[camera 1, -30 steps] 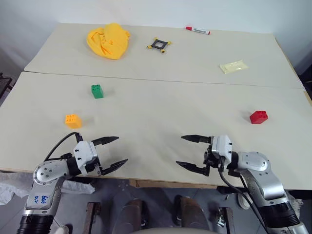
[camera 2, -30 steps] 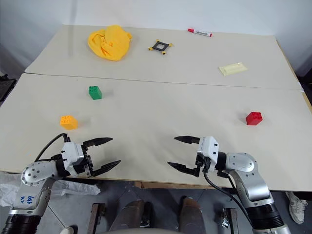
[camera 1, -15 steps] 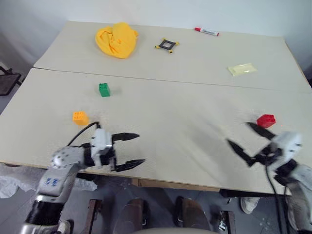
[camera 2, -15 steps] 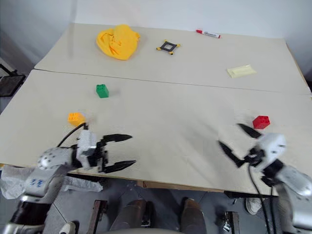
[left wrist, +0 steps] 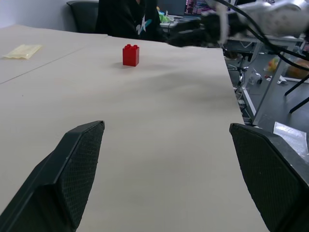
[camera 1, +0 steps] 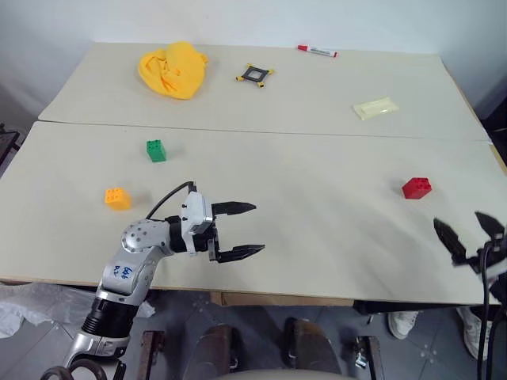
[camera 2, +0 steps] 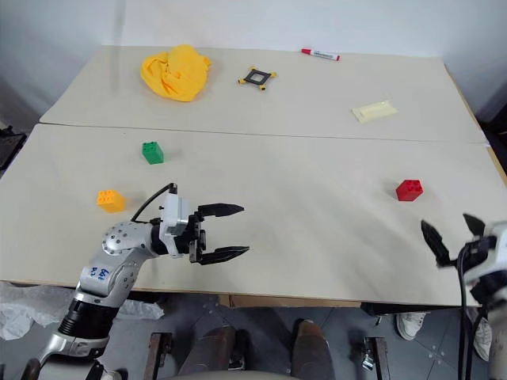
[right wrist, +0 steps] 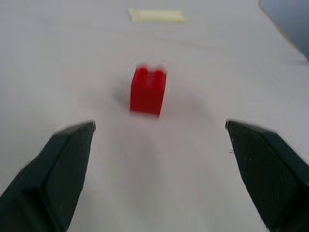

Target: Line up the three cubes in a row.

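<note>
Next, I move my left gripper to the green cube, the one nearer the yellow cloth, and close it on the cube's opposite sides [camera 1: 156,152].
Three studded cubes lie far apart on the pale table [camera 1: 317,229]: green [camera 1: 156,150] at the left, orange-yellow [camera 1: 116,198] nearer the front left, and red [camera 1: 417,188] at the right. My left gripper [camera 1: 257,229] hovers open over the front middle and points right, with nothing between its fingers. The orange-yellow cube is behind it to the left. My right gripper [camera 1: 457,219] is open at the front right edge. In the right wrist view the red cube [right wrist: 147,90] stands a short way ahead of its spread fingers, untouched.
At the back lie a crumpled yellow cloth [camera 1: 174,69], a small black-and-yellow frame [camera 1: 256,74], a red marker [camera 1: 319,51] and a flat pale yellow packet [camera 1: 375,108]. A seam runs across the table between those and the cubes.
My right arm has swung from the front middle out to the right edge, and it now faces the red cube. The left gripper has shifted right toward the middle. Both stayed open.
</note>
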